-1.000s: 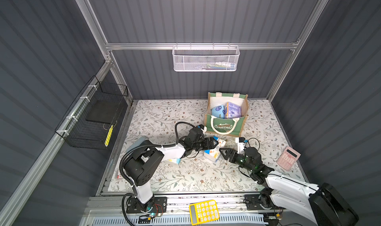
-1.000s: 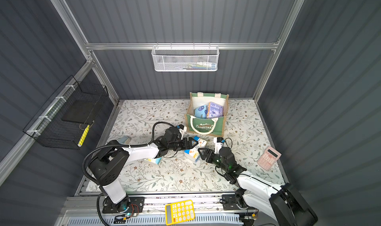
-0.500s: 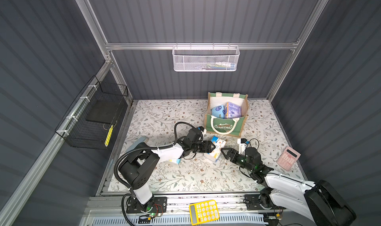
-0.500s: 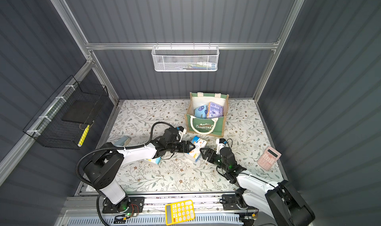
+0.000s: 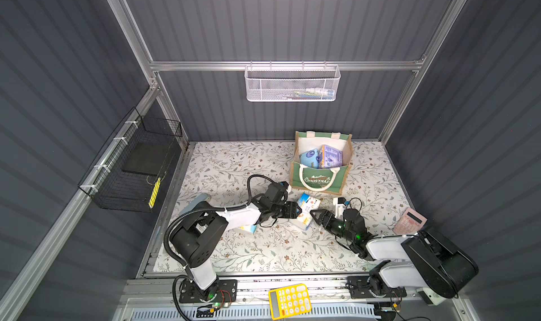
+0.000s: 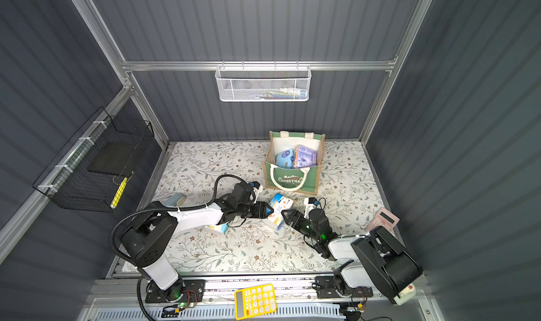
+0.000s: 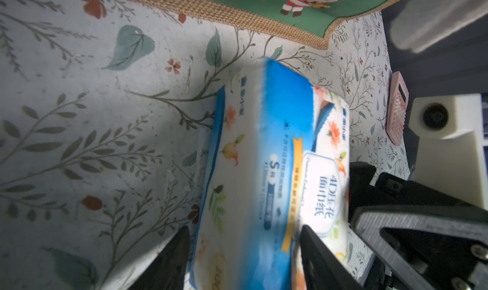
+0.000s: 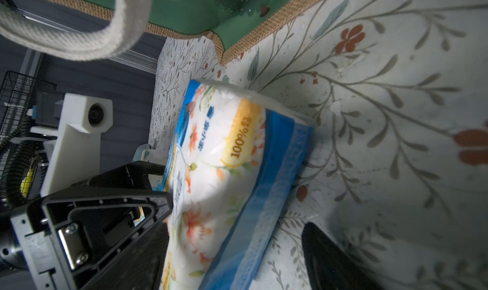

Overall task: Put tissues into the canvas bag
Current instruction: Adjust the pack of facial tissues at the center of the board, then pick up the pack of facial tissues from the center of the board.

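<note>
One finger of my right gripper is clear of the pack's blue edge, so next my right gripper closes around this end (image 8: 206, 262) before my left gripper opens.
A white-blue-orange pack of tissues (image 5: 308, 203) (image 6: 281, 204) lies tilted on the floral table just in front of the canvas bag (image 5: 319, 179) (image 6: 292, 180). My left gripper (image 5: 298, 212) (image 7: 243, 238) has its fingers at this pack (image 7: 264, 156), still closing. From the opposite side my right gripper (image 5: 313, 214) (image 8: 235, 230) stands open around the same pack (image 8: 232, 148), one finger beside it and the other clear of it. Inside the bag are a light blue pack (image 5: 308, 157) and a purple pack (image 5: 330, 155).
Another white-blue pack (image 5: 247, 228) lies under my left forearm and a pale pack (image 5: 199, 201) sits at the table's left edge. A pink calculator (image 5: 409, 221) lies at right, a yellow calculator (image 5: 289, 300) on the front rail. White mesh basket (image 5: 292, 84) and black wire basket (image 5: 134, 164) hang on the walls.
My left gripper has narrowed onto the white-blue-orange pack, which has stayed about where it was. My right gripper stays open beside it.
</note>
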